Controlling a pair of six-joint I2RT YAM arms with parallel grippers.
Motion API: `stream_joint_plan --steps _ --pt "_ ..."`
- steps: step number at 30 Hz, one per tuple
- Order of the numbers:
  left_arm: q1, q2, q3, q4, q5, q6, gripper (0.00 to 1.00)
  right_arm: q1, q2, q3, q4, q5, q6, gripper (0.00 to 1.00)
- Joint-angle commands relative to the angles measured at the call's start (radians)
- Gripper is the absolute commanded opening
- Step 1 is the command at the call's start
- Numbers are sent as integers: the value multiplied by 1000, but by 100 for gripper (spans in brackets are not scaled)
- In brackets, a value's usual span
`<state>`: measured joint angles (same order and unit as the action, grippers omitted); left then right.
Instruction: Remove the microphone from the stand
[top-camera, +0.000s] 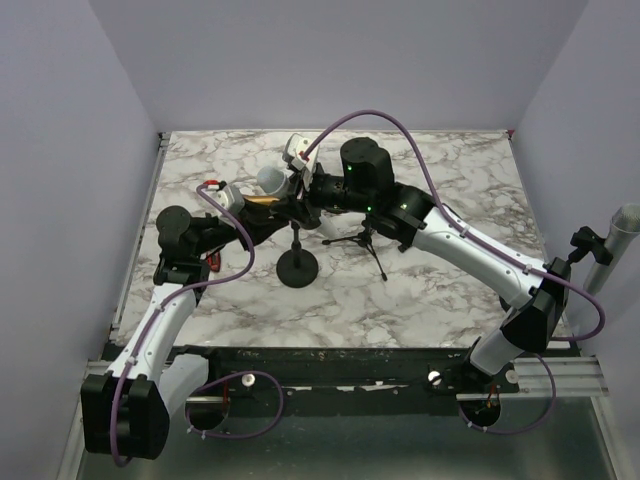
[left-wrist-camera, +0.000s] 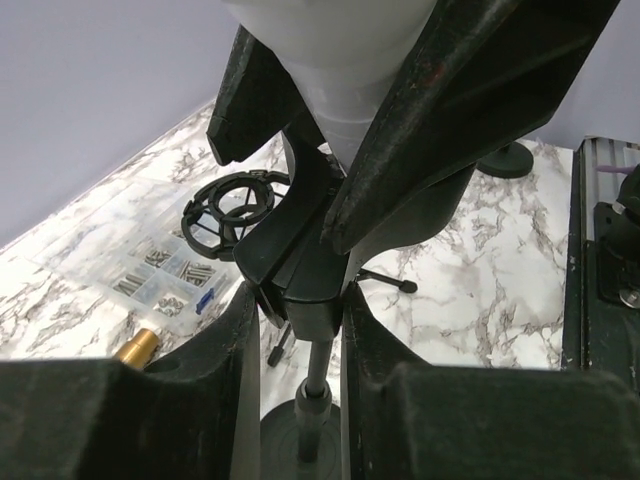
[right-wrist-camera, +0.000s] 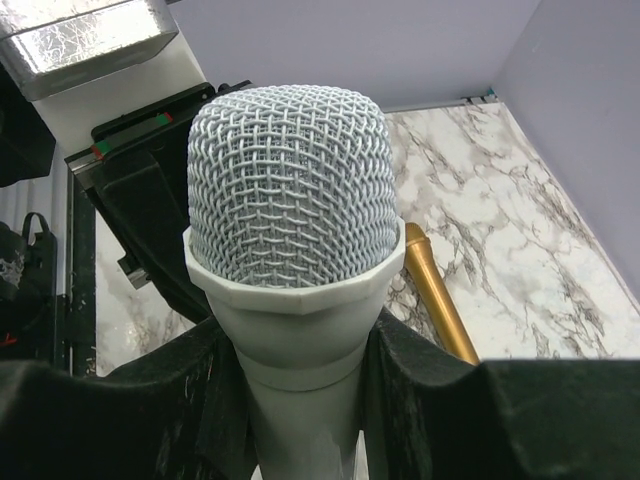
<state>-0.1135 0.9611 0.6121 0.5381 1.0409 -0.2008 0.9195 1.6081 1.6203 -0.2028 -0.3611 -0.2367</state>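
Note:
My right gripper has the white microphone. It will let go of it on the marble (top-camera: 403, 292) beside the near foot of the small black tripod.
A white microphone (right-wrist-camera: 290, 190) with a grey mesh head sits in the clip of a black stand (top-camera: 297, 268) with a round base. My right gripper (right-wrist-camera: 305, 400) is shut on the microphone's body just below the head; in the top view it (top-camera: 300, 188) reaches in from the right. My left gripper (left-wrist-camera: 297, 320) is shut on the stand's clip holder (left-wrist-camera: 315, 300) at the top of the pole; in the top view it (top-camera: 283, 212) is left of the pole. In the left wrist view, the microphone's white body (left-wrist-camera: 350, 60) shows above, between the right gripper's black fingers (left-wrist-camera: 470, 90).
A gold microphone (right-wrist-camera: 435, 295) lies on the marble table beside the stand. A small black tripod (top-camera: 365, 240) stands to the right of it. A black shock mount (left-wrist-camera: 235, 210) and a clear box of screws (left-wrist-camera: 160, 270) lie beyond. Another round base (left-wrist-camera: 505, 158) sits farther off.

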Motion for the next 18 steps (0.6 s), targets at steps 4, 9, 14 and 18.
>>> stream_joint_plan --steps 4,9,14,18 --pt "-2 11 24 -65 33 77 0 0 -12 67 51 -41 20 1" --pt "-3 12 28 -81 22 86 0 -1 -15 105 82 -53 66 1" --pt "-2 12 30 -92 13 93 0 0 -55 115 151 40 127 1" --pt "-2 13 41 -134 -8 115 0 -1 -120 84 260 236 198 1"
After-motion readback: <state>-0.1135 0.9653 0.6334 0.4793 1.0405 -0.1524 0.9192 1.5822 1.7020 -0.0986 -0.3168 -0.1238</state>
